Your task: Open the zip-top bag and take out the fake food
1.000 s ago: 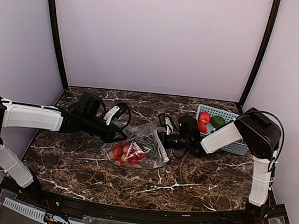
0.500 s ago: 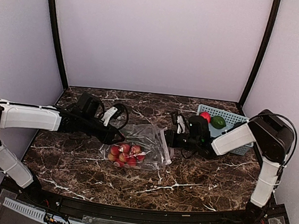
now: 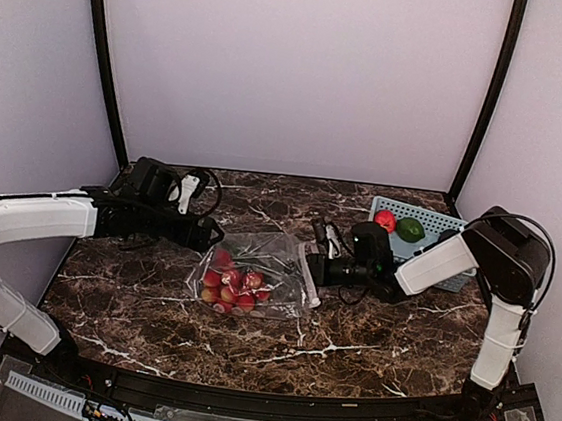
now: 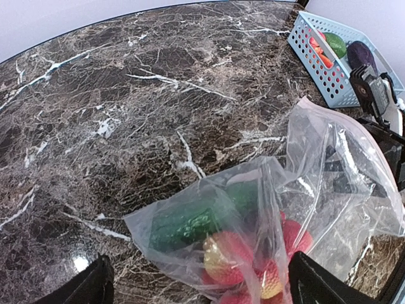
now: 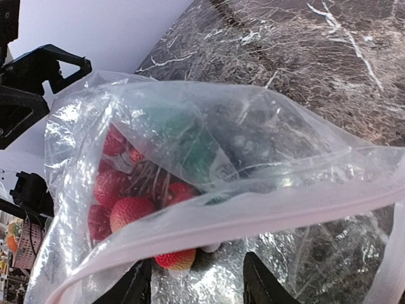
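The bag's closed end is loose around the round red fruits, so next my left gripper pinches the plastic over the green piece (image 4: 190,223) before my right gripper pulls the red fruits out.
The clear zip-top bag (image 3: 271,260) lies on the marble table between my two arms. The fake food inside is several round red-and-yellow fruits (image 3: 231,284) and a green piece (image 4: 190,225). My left gripper (image 3: 213,236) is open at the bag's closed left end. In the left wrist view its fingers stand wide apart (image 4: 202,282), and the bag's corner (image 4: 164,215) lies loose between them. My right gripper (image 3: 313,266) is at the bag's mouth. Its fingers stand apart (image 5: 197,282) just under the white zip strip (image 5: 253,218), pinching nothing that I can see. The round red-and-yellow fruits (image 5: 123,209) show through the plastic.
A light blue perforated basket (image 3: 452,279) stands at the back right, behind the right arm. It holds a red piece (image 3: 385,221), a green one (image 3: 411,229) and a dark purple one (image 4: 359,54). White walls enclose the table on three sides.
My left gripper has opened, let go of the bag and drawn back to the left. The bag has sagged flatter onto the table. The right gripper shifted a little right, and its fingers have drawn closer together.
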